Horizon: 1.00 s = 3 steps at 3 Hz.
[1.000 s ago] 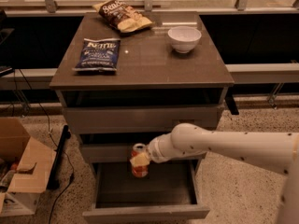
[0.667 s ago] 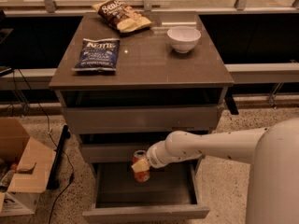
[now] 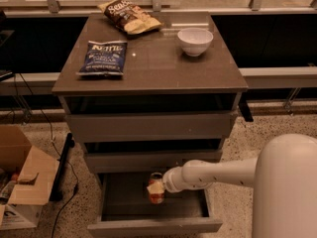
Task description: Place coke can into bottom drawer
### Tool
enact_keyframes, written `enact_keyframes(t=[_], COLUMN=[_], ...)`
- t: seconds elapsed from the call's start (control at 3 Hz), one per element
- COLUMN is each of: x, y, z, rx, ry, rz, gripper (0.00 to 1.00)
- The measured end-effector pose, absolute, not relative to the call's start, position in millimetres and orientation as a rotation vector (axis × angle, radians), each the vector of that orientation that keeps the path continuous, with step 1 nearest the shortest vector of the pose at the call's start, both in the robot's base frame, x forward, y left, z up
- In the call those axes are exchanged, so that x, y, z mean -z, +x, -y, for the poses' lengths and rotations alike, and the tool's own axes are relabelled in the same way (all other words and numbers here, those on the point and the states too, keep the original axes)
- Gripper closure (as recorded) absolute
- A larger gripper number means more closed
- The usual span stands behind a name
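Next, my gripper lets go of the coke can on the middle of the bottom drawer's tray's bottom (image 3: pixel 154 205).
The bottom drawer (image 3: pixel 154 226) is pulled open below two like drawers. The coke can (image 3: pixel 156 197), red with a silver top, stands upright inside the drawer's tray, near the middle. My gripper (image 3: pixel 155 187) reaches in from the right on a white arm and sits around the can's upper part. The can's bottom looks to be at or just above the tray floor.
On the cabinet top (image 3: pixel 153 68) lie a blue chip bag (image 3: pixel 102 57), a brown chip bag (image 3: pixel 130 17) and a white bowl (image 3: pixel 195 40). A cardboard box (image 3: pixel 22 182) sits on the floor at the left. My white arm link (image 3: pixel 285 187) fills the lower right.
The gripper has moved the coke can down and a little right, from drawer-front height into the open bottom drawer. The arm now fills more of the lower right.
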<state>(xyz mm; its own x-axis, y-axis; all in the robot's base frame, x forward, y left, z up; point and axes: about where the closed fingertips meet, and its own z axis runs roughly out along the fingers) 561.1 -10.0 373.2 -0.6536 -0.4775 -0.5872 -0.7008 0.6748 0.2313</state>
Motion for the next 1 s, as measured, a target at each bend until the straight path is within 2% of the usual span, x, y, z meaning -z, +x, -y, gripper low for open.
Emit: enact_keyframes(t=[0.33,1.0], x=[-350.9,-313.2], y=[552.3,566.5], z=[12.4,0.3], rx=[-0.641,-0.556], ry=[-0.886,-0.938], rz=[-2.429,-2.417], gripper=[1.0,1.0])
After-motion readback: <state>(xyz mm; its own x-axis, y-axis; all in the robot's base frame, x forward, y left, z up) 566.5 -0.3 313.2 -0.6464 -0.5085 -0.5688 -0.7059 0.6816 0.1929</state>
